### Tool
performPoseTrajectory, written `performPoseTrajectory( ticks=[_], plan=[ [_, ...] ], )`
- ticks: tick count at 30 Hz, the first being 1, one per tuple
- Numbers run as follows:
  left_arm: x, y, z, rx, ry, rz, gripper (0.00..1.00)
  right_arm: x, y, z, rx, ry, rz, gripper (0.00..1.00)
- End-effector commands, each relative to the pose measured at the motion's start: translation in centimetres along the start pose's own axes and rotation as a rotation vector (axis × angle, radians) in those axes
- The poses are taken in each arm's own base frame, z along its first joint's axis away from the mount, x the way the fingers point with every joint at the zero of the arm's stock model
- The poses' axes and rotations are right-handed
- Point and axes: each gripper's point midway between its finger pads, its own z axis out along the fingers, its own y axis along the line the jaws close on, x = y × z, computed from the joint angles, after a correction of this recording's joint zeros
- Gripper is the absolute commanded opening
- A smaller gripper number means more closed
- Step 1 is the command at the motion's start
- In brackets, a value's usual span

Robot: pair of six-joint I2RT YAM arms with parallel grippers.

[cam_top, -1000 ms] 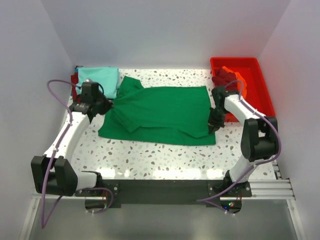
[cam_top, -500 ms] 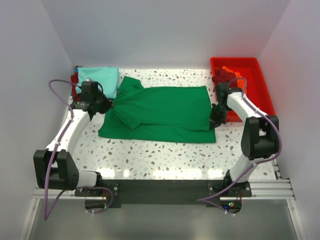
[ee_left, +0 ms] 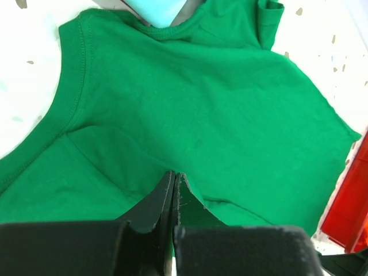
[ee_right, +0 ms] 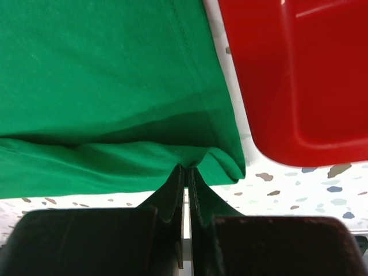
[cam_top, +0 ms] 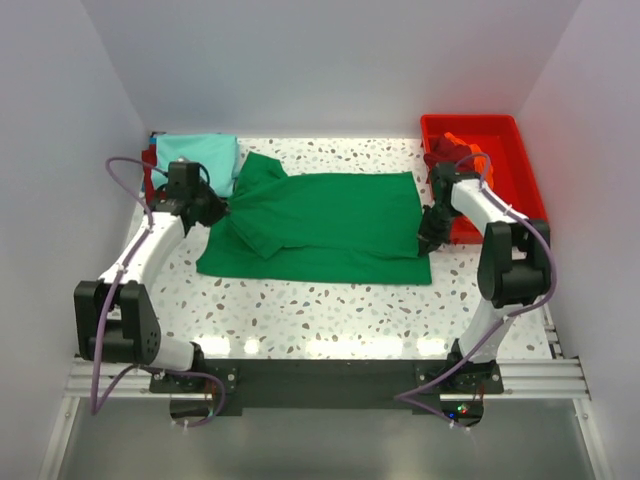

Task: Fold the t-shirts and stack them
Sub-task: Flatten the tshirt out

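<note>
My right gripper should regrip the t-shirt's front corner (cam_top: 421, 271) because the green t-shirt's hem is lying close beside the red tray, and then both grippers should pull it toward me.
A bright green t-shirt (cam_top: 330, 225) lies spread over the middle of the table, its left part folded in. My left gripper (cam_top: 222, 210) is shut on a fold at the shirt's left side; the left wrist view shows the fingertips (ee_left: 173, 176) pinching green cloth (ee_left: 190, 103). My right gripper (cam_top: 428, 240) is shut on the shirt's right hem, which bunches at the tips (ee_right: 186, 168). A folded light teal t-shirt (cam_top: 198, 158) sits at the back left. Dark red (cam_top: 442, 155) and orange (cam_top: 470, 150) t-shirts lie crumpled in the tray.
The red plastic tray (cam_top: 510, 190) stands at the back right, close beside my right arm and filling the right wrist view's upper right (ee_right: 299, 75). White walls close in the left, back and right. A red edge (cam_top: 149, 172) shows beside the teal shirt.
My right gripper has shifted a little toward the back of the table, with both grippers still pinching the green shirt. Its near right corner has drawn back with the right gripper.
</note>
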Motion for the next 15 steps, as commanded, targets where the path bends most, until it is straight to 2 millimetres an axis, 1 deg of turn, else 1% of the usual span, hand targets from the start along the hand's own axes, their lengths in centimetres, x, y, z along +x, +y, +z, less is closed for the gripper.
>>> performPoseTrajectory(
  ticks=[1, 3, 7, 9, 10, 11, 12, 13, 14, 15],
  plan=[
    [-1.7, -1.5, 0.9, 0.052, -0.036, 0.030, 0.00, -2.1, 0.7, -0.5, -0.025, -0.053, -0.007, 0.00],
    [-1.7, -1.7, 1.7, 0.058, -0.028, 0.035, 0.00, -2.2, 0.7, -0.2, -0.021, -0.048, -0.007, 0.00],
    [-2.0, -1.9, 3.0, 0.048, -0.015, 0.054, 0.00, -2.9, 1.0, -0.6, -0.027, -0.067, 0.000, 0.00],
    [-2.8, -2.4, 3.8, 0.048, -0.025, 0.056, 0.00, -3.2, 1.2, -1.1, -0.030, -0.080, 0.000, 0.00],
    [-2.9, -2.7, 4.0, 0.059, -0.023, 0.058, 0.00, -3.8, 1.4, -1.6, -0.037, -0.098, 0.002, 0.00],
    [-3.6, -3.6, 4.0, 0.081, -0.034, 0.063, 0.00, -3.9, 1.5, -1.8, -0.038, -0.103, 0.003, 0.00],
    [-3.6, -3.8, 4.6, 0.082, -0.025, 0.067, 0.22, -4.0, 1.6, -2.2, -0.041, -0.110, 0.003, 0.08],
    [-3.7, -4.0, 4.9, 0.088, -0.016, 0.072, 0.37, -4.5, 1.7, -2.7, -0.046, -0.126, 0.000, 0.17],
    [-4.0, -4.5, 5.0, 0.095, -0.015, 0.074, 0.53, -4.6, 1.8, -3.0, -0.048, -0.137, -0.002, 0.32],
    [-3.9, -4.5, 5.1, 0.089, -0.007, 0.076, 0.75, -4.7, 1.7, -3.3, -0.047, -0.146, -0.001, 0.43]
  ],
)
